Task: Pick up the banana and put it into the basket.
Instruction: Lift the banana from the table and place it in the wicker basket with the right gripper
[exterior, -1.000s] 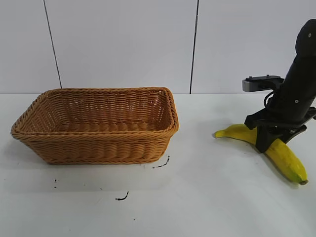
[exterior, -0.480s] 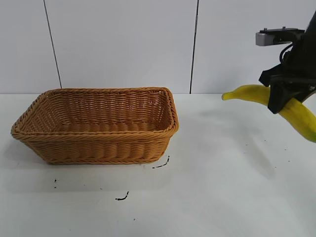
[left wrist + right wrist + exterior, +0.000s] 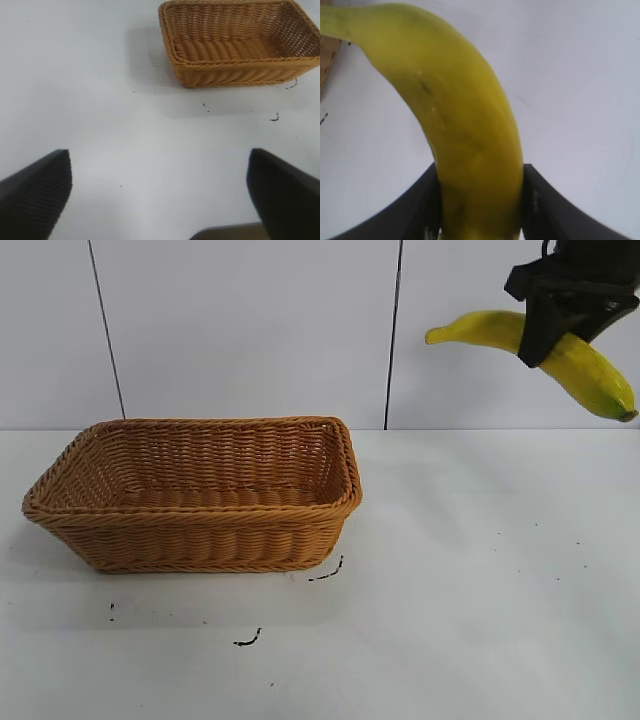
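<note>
The robot's right gripper should set the yellow banana down on the tan woven basket's bottom (image 3: 211,487), close to its far side.
My right gripper (image 3: 548,337) is shut on the yellow banana (image 3: 590,375) near its middle and holds it high above the table at the far right. The banana fills the right wrist view (image 3: 465,130), clamped between the two black fingers (image 3: 542,200). The tan woven basket (image 3: 200,525) stands on the table at the left, with nothing in it, well left of and below the banana. It also shows in the left wrist view (image 3: 235,75). My left gripper (image 3: 160,170) is open and holds nothing, over bare table some way from the basket.
The white table (image 3: 470,590) carries a few small black marks (image 3: 248,640) in front of the basket. A white panelled wall (image 3: 250,330) stands behind.
My right gripper has lifted the banana from the table surface up to high above it, at the right. The basket has not moved.
</note>
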You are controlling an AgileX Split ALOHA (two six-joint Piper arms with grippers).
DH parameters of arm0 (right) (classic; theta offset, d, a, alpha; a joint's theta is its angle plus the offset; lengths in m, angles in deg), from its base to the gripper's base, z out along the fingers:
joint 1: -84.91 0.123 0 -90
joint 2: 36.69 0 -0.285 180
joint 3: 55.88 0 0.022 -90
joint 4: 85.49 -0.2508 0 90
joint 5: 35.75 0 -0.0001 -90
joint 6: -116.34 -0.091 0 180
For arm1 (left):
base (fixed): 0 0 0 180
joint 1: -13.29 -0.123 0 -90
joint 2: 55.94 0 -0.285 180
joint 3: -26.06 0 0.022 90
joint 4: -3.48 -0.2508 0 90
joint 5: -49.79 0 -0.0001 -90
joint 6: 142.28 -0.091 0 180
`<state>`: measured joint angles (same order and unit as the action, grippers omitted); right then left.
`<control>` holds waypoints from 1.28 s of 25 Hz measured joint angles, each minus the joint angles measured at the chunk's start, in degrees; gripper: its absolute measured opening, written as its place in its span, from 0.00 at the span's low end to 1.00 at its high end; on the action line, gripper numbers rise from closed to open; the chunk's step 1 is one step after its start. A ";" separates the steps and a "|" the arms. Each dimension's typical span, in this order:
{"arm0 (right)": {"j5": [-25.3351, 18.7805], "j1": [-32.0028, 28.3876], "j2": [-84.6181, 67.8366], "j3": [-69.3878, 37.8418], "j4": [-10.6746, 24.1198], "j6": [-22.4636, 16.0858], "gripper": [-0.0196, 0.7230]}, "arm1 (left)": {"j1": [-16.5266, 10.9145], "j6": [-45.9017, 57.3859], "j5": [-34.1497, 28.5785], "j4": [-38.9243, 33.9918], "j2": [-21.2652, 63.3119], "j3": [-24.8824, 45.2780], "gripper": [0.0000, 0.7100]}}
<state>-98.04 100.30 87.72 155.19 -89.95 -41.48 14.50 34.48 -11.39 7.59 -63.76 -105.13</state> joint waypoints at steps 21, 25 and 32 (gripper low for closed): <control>19.36 23.66 13.69 10.59 9.03 14.90 0.43 | 0.00 0.00 0.00 0.05 0.00 0.00 0.97; 21.87 23.82 16.41 10.70 9.68 15.08 0.43 | 0.00 0.00 0.00 0.05 0.00 0.00 0.97; 23.90 23.01 22.78 10.70 9.77 15.08 0.43 | 0.00 0.00 0.00 0.05 0.00 0.00 0.97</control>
<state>-74.13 123.31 110.51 165.89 -80.18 -26.41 14.50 34.48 -11.39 7.64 -63.76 -105.13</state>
